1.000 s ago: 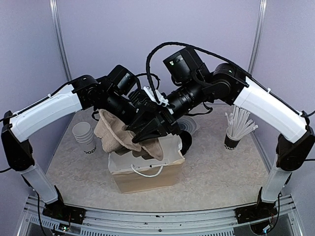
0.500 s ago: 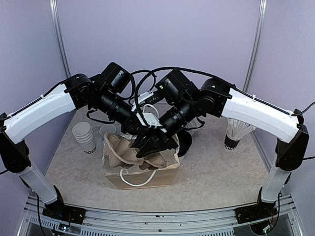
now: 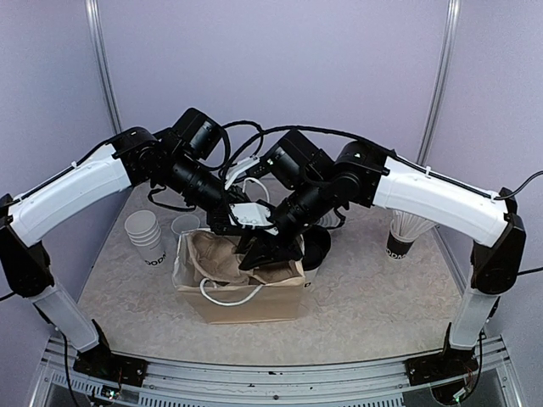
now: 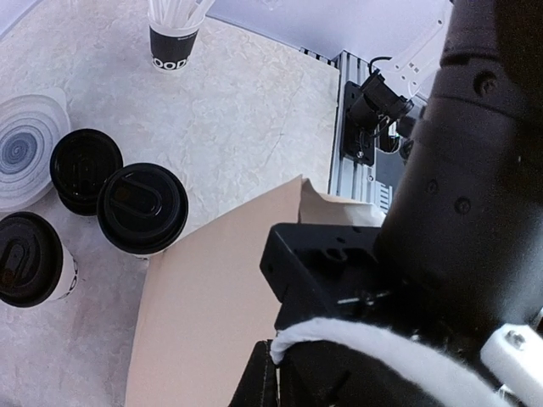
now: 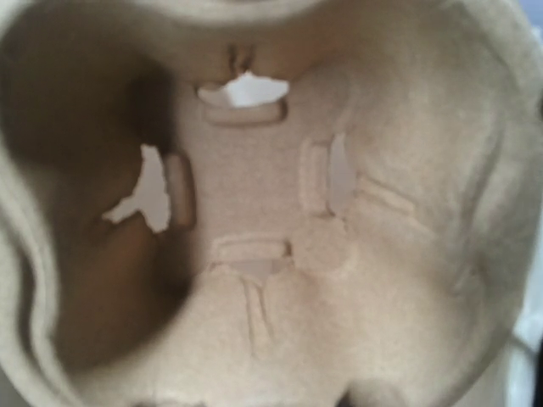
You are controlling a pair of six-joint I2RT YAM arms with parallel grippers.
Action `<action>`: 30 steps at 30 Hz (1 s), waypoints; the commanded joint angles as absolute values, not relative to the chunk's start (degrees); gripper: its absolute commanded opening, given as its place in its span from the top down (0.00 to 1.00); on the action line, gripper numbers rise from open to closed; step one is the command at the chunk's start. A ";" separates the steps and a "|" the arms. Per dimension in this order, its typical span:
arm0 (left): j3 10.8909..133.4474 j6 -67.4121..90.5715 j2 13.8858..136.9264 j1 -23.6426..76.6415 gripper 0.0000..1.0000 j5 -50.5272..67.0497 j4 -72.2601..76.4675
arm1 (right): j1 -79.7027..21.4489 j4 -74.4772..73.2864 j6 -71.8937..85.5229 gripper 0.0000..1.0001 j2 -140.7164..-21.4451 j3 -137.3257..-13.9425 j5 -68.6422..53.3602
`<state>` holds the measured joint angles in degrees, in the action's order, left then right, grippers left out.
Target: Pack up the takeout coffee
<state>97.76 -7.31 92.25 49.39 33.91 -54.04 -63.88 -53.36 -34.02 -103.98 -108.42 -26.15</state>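
The carrier is sitting too high in the bag's opening, so my left gripper will hold the bag's back rim (image 4: 277, 324) while my right gripper pushes the carrier down.
Three white takeout coffee cups with black lids (image 4: 142, 208) stand on the table beside a brown paper bag (image 3: 254, 303); from above only their dark lids (image 3: 317, 246) show behind the bag. A pulp cup carrier (image 3: 216, 259) lies inside the bag and fills the right wrist view (image 5: 271, 212). My right gripper (image 3: 265, 251) reaches down into the bag and grips the carrier; its fingers are hidden in its own view. My left gripper (image 3: 236, 222) is at the bag's back rim, shut on the white rope handle (image 4: 382, 352). The bag's wall (image 4: 212, 297) shows under it.
A stack of white cups (image 3: 144, 237) and a single cup (image 3: 185, 225) stand left of the bag. A cup of white straws (image 3: 402, 231) stands at the right. A stack of clear lids (image 4: 25, 148) lies behind the coffees.
The carrier has gone down from above the bag's rim into the bag. My right gripper has dropped lower with it, and the bag has opened wider.
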 commanded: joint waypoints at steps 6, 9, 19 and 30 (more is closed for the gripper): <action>98.13 -6.00 94.07 48.94 0.92 33.17 -55.45 | -68.81 -53.93 -27.73 0.73 -105.32 -107.52 -6.48; 98.81 -5.60 94.77 49.03 0.91 32.65 -56.20 | -70.12 -53.52 -27.60 0.71 -105.73 -106.94 -2.40; 99.65 -3.87 94.88 48.95 0.77 31.09 -55.89 | -71.10 -52.91 -28.18 0.72 -106.09 -104.59 5.06; 97.11 -2.14 94.15 49.77 0.90 33.01 -56.69 | -70.94 -55.85 -34.31 0.77 -107.28 -104.47 -0.68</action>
